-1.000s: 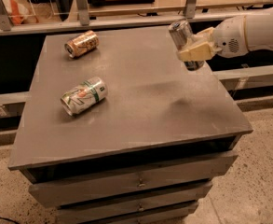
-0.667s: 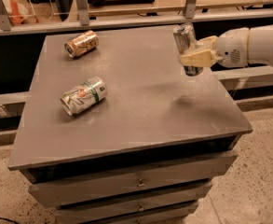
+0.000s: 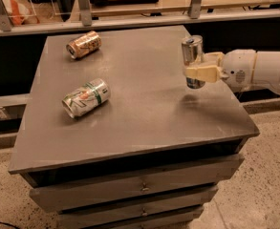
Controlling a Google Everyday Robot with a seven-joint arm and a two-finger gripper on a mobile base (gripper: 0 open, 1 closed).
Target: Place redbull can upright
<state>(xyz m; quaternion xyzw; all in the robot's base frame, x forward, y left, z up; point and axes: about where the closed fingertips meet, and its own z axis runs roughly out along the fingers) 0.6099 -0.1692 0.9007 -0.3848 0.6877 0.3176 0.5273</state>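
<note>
The robot's gripper will release the redbull can, now held a little above the table, upright on the grey table top beside its own shadow (image 3: pixel 185 96), near the table edge on the arm's side.
The redbull can (image 3: pixel 193 51) is slim, silver and blue with a shiny top. It stands upright in the air a little above the right side of the grey table (image 3: pixel 144 113), with its shadow on the top below it. My gripper (image 3: pixel 197 67) reaches in from the right on a white arm and is shut on the redbull can, its cream fingers (image 3: pixel 202 73) around the can's middle.
An orange-copper can (image 3: pixel 83 44) lies on its side at the table's far left. A silver-white can with a green band (image 3: pixel 86 97) lies on its side at the left middle. Drawers sit below the table top. A railed shelf runs behind the table.
The can has turned from tilted to upright. The gripper has moved down and slightly toward the table's front with it.
</note>
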